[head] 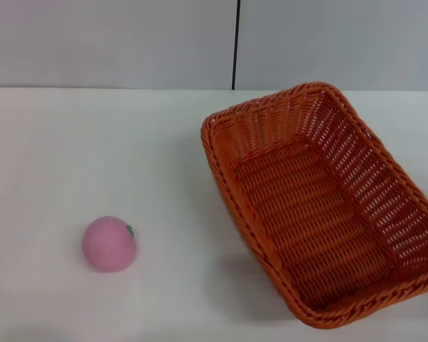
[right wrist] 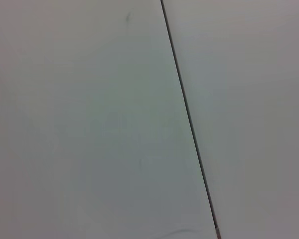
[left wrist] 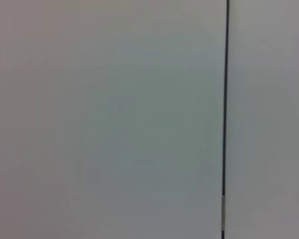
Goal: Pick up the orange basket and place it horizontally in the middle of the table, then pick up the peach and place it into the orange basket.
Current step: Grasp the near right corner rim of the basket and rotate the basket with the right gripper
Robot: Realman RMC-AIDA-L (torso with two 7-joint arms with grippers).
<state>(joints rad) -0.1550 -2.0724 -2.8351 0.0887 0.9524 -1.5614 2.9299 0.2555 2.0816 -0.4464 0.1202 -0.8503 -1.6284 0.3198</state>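
My right gripper will grab the middle of the long rim (head: 389, 160) of the orange basket, on the side farther from the peach.
The orange basket (head: 321, 203) lies on the right side of the white table (head: 93, 142) in the head view, set at an angle with one short end toward the far middle and the other toward the near right edge. It is empty. The pink peach (head: 108, 244) rests on the table at the near left, its small green stem mark facing right, well apart from the basket. Neither gripper nor arm shows in any view. Both wrist views show only a pale wall panel with a dark seam.
A grey wall (head: 128, 43) with a dark vertical seam (head: 236, 43) runs behind the table's far edge. The same seam (left wrist: 224, 99) appears in the left wrist view, and the seam (right wrist: 187, 109) also crosses the right wrist view.
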